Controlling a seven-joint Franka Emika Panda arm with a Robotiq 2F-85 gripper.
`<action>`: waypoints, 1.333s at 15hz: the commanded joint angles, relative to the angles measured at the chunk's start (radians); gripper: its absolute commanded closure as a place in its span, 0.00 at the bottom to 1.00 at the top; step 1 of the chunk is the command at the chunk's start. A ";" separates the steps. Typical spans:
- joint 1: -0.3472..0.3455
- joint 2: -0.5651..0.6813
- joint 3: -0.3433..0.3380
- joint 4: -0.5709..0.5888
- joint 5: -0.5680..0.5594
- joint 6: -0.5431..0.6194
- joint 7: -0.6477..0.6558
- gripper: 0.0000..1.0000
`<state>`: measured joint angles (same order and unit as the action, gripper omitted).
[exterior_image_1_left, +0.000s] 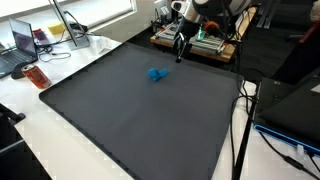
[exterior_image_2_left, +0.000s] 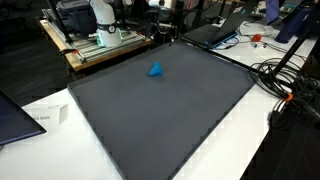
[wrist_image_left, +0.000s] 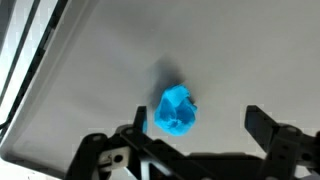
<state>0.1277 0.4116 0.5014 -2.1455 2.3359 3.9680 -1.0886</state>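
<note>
Next, my gripper closes on the bunched middle (exterior_image_1_left: 156, 74) (wrist_image_left: 176, 112) of the crumpled blue object that is lying towards the far side of the dark grey mat.
A small crumpled blue object (exterior_image_1_left: 156, 74) lies on a large dark grey mat (exterior_image_1_left: 130, 125), towards its far side; it shows in both exterior views (exterior_image_2_left: 156, 70). My gripper (exterior_image_1_left: 180, 46) hangs above the mat's far edge, apart from the object. In the wrist view the blue object (wrist_image_left: 177, 110) lies on the mat (wrist_image_left: 230, 50) below, near one finger. The gripper (wrist_image_left: 200, 125) is open and empty.
The mat (exterior_image_2_left: 160, 115) covers a white table. A laptop (exterior_image_1_left: 25, 40) and a red item (exterior_image_1_left: 37, 77) sit beside the mat. A rack of equipment (exterior_image_1_left: 205, 42) stands behind the mat. Cables (exterior_image_2_left: 290, 80) trail at one side.
</note>
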 joint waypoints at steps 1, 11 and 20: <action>-0.068 0.014 0.006 0.066 0.105 0.017 -0.189 0.00; -0.156 0.027 -0.023 0.128 0.146 0.010 -0.603 0.00; -0.307 0.164 -0.025 0.293 0.216 0.037 -1.049 0.00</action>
<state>-0.1190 0.5027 0.4673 -1.9478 2.4791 3.9702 -1.9611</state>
